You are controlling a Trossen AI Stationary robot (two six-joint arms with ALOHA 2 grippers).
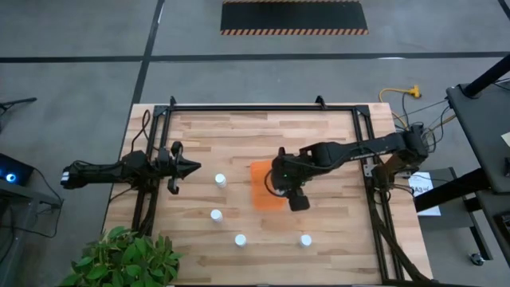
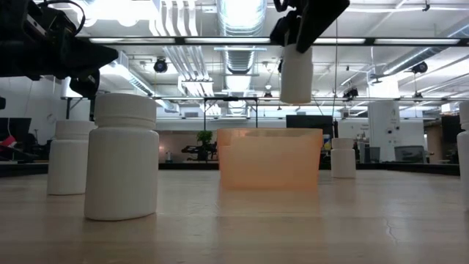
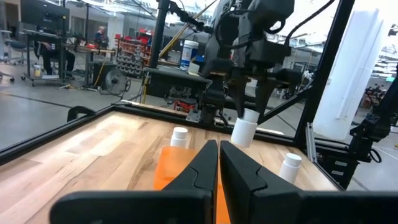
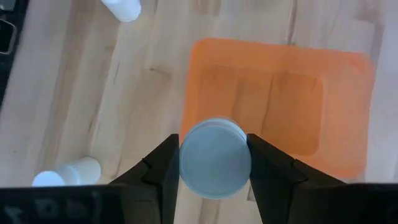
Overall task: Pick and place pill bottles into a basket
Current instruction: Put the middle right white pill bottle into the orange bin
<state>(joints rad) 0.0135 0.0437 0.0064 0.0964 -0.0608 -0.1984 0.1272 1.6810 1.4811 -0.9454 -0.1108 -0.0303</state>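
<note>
My right gripper is going to release the white pill bottle, which hangs over the basket now, inside the orange basket's front corner (image 1: 281, 197) (image 4: 212, 135), on that gripper's own side.
A white pill bottle (image 2: 296, 73) hangs in the air over the orange basket (image 1: 261, 185), with my right gripper (image 4: 215, 157) shut on it. The basket stands near the table's middle. Several other bottles stand upright on the wood: one (image 1: 220, 180) left of the basket, and others nearer the front edge (image 1: 216, 214) (image 1: 240, 239) (image 1: 306, 239). My left gripper (image 3: 217, 163) is shut, holds nothing and waits level at the table's left side (image 1: 191, 167). My right gripper pinches the bottle's top end (image 3: 250, 116) between its two fingers (image 4: 163, 167), one on each side of the round cap (image 4: 215, 158). The fingers come steeply from above. The bottle hangs below them, nearly upright and clear of the basket and table.
A black metal frame (image 1: 263, 107) runs around the wooden table. A potted plant (image 1: 123, 259) stands at the near left corner. Another white bottle stands between the basket and the table's right edge.
</note>
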